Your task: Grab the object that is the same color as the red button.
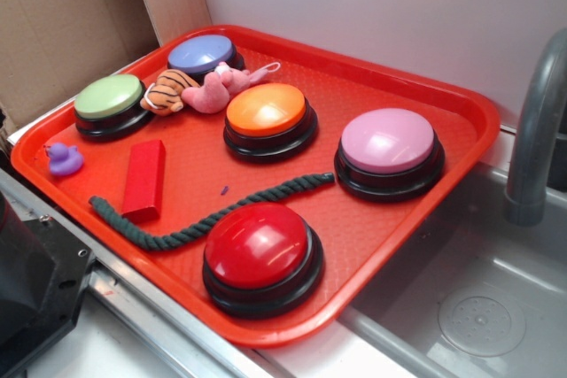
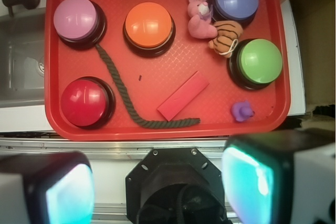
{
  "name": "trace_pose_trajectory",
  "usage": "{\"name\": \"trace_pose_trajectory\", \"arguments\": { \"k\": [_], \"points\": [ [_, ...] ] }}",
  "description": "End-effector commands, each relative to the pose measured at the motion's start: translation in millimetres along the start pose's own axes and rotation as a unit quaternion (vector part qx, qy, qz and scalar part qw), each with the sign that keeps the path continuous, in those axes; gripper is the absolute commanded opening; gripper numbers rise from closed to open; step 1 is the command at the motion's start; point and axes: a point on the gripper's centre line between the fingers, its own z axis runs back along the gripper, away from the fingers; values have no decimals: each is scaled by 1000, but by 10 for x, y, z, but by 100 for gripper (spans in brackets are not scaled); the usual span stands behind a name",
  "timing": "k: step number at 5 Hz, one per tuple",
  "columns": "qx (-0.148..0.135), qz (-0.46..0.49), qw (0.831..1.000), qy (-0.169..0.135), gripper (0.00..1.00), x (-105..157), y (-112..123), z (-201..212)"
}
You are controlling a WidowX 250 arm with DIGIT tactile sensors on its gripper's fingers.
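Observation:
My gripper is to go next to the middle of the small red block (image 1: 144, 178) (image 2: 183, 96) beside the dark green rope and close across the block's long sides.
The small red block (image 1: 144, 180) (image 2: 182, 96) lies flat on the red tray (image 1: 461, 121) (image 2: 55, 77), near its left front side, one end resting by a dark green rope (image 1: 204, 219) (image 2: 128, 103). The red button (image 1: 261, 254) (image 2: 85, 102), a glossy dome on a black base, sits at the tray's front corner. My gripper (image 2: 157, 190) hangs high above the tray's near edge, open, with nothing between its fingers (image 2: 247, 179). The exterior view does not show the gripper's fingers.
Orange button (image 1: 267, 115), pink button (image 1: 390, 150), green button (image 1: 110, 102) and purple-blue button (image 1: 204, 52) stand on the tray. A pink plush (image 1: 217, 86), striped tiger toy (image 1: 168, 90) and purple duck (image 1: 62, 158) lie there too. A sink (image 1: 478, 307) with faucet (image 1: 536, 121) is right.

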Motion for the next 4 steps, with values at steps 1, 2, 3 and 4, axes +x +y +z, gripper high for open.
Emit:
{"name": "trace_pose_trajectory", "arguments": {
  "k": [1,2,3,4],
  "points": [
    [0,0,1000,0,100,0,0,0],
    [-21,126,992,5,100,59,33,-232],
    [-13,234,972,-12,100,114,175,-644],
    [-15,305,952,-32,100,179,370,-1078]
  ]
}}
